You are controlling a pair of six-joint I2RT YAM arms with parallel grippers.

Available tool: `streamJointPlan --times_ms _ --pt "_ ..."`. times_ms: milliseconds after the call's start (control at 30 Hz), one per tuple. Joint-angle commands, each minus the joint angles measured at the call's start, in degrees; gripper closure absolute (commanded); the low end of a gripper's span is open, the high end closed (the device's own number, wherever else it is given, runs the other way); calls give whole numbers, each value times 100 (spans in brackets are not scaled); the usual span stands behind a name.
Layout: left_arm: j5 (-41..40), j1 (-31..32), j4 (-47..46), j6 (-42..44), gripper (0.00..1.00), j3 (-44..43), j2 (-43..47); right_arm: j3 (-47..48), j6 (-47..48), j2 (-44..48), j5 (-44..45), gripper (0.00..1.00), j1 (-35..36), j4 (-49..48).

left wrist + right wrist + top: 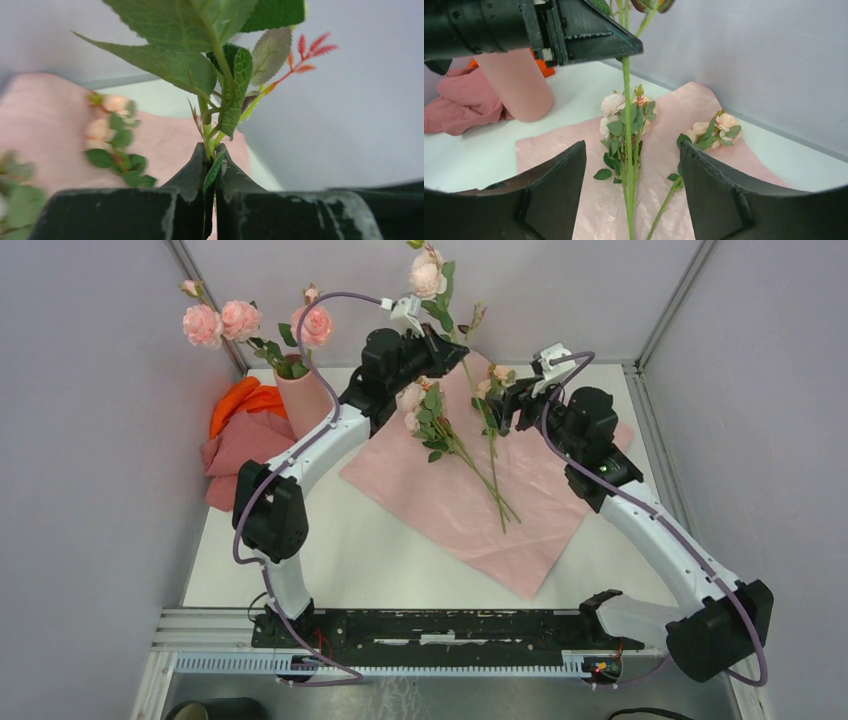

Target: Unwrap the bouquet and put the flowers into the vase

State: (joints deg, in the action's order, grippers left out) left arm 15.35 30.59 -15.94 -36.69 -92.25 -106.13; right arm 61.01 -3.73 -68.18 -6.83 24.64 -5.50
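My left gripper is going to release the flower in the pale pink vase's opening [292, 367], with the flower's bloom sitting between the pink roses.
The pale pink vase [303, 398] stands at the back left with several pink roses [222, 322] in it. My left gripper [447, 348] is raised over the table's back and is shut on the green stem [209, 134] of one flower, whose bloom [427, 276] stands high above it. That stem [626, 95] hangs down in front of my right gripper [631, 165], which is open and touches nothing. Three more flowers [432, 425] lie on the bouquet's pink sheet [470, 510], spread flat. The vase [519, 87] also shows in the right wrist view.
Salmon-pink [235, 455] and orange [243, 400] cloths lie bunched left of the vase. Grey walls close in the back and both sides. White table [330, 550] runs from the pink sheet to the arm bases.
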Motion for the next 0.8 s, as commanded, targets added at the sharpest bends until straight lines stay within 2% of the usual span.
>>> streamJointPlan --times_ms 0,133,467,633,767 --pt "-885 -339 930 1358 98 -670 554 -226 63 503 285 25 -3 -248" --pt "-1720 -365 1487 2262 98 -917 950 -376 126 603 524 25 -11 -302" --pt "-3577 -376 2362 4056 98 -1537 1836 -345 99 269 349 25 -11 -312" --pt "-4111 -449 2517 4473 98 -1704 2325 -346 83 161 315 25 -9 -346" --pt "-4693 -646 2349 4739 98 -1491 2681 -336 56 80 248 25 -7 -373"
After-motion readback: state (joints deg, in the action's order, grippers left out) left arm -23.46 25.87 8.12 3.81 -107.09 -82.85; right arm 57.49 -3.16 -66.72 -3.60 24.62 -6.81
